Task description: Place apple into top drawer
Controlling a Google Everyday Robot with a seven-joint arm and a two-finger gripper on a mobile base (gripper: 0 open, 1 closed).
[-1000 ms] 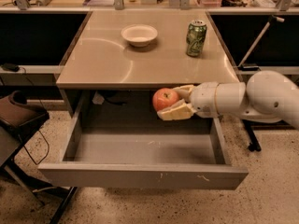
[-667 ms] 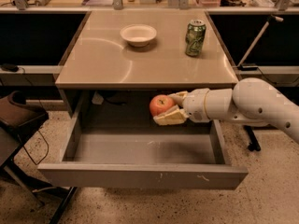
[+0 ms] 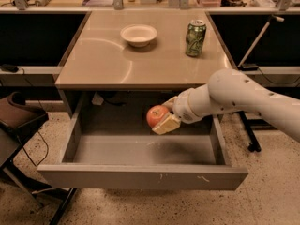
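Next, my gripper releases the apple on the bare bottom near the middle of the open top drawer (image 3: 155, 137). The apple now hangs almost straight above that spot.
The red-orange apple (image 3: 157, 115) is held in my gripper (image 3: 164, 117), whose pale fingers (image 3: 167, 124) close on it from the right. The white arm reaches in from the right edge. The apple hangs just under the table's front edge, above the back part of the open top drawer (image 3: 140, 175). The drawer is pulled out wide, grey, with a scratched flat front, and its inside floor shows nothing lying on it.
On the tabletop (image 3: 98, 64) stand a white bowl (image 3: 138, 34) and a green can (image 3: 195, 31). A dark chair (image 3: 18, 118) sits at the left. A stand leg (image 3: 248, 130) is at the right of the drawer.
My gripper has carried the apple a little to the left and slightly lower, over the open drawer. The drawer, bowl and can have not moved.
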